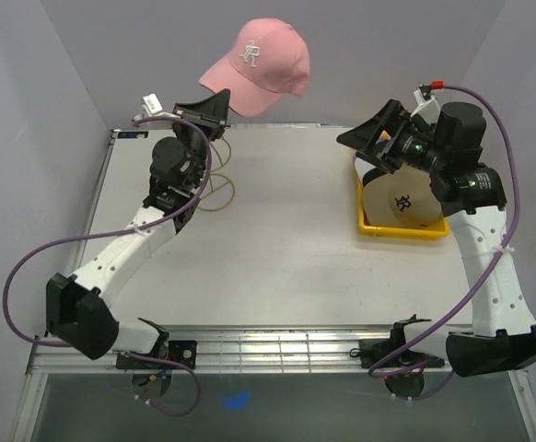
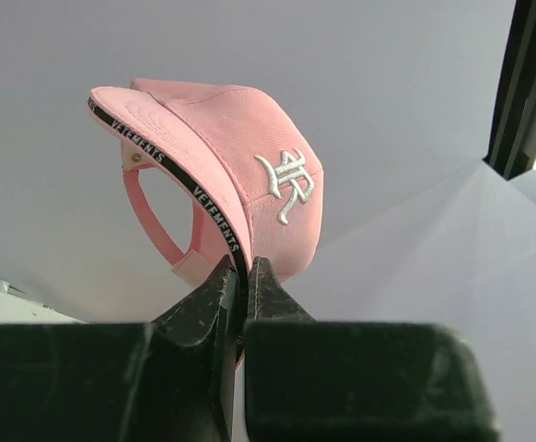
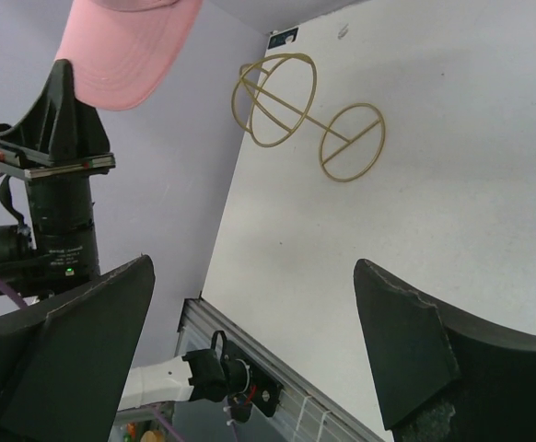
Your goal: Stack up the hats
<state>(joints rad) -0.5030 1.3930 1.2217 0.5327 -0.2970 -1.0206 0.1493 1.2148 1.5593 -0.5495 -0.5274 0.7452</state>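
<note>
The robot's left gripper will release the pink hat on top of the thin wire hat stand (image 1: 206, 167).
A pink hat (image 1: 261, 57) with a white logo hangs in the air above the table's far edge. My left gripper (image 1: 220, 101) is shut on its lower rim. In the left wrist view the black-banded edge of the pink hat (image 2: 240, 166) is pinched between the left gripper's (image 2: 243, 267) fingers. A tan hat (image 1: 406, 203) with a dark logo lies in the yellow tray (image 1: 378, 228) at the right. My right gripper (image 1: 365, 138) hovers above the tray's far left corner. It stands wide open and empty (image 3: 252, 267). The pink hat's brim (image 3: 125, 46) shows at the top left of the right wrist view.
A thin wire hat stand (image 3: 309, 115) stands upright on the white table near the left arm, also visible from above as the wire stand (image 1: 220, 191). Grey walls close in the left, back and right. The left arm's wrist (image 3: 61, 184) shows in the right wrist view.
</note>
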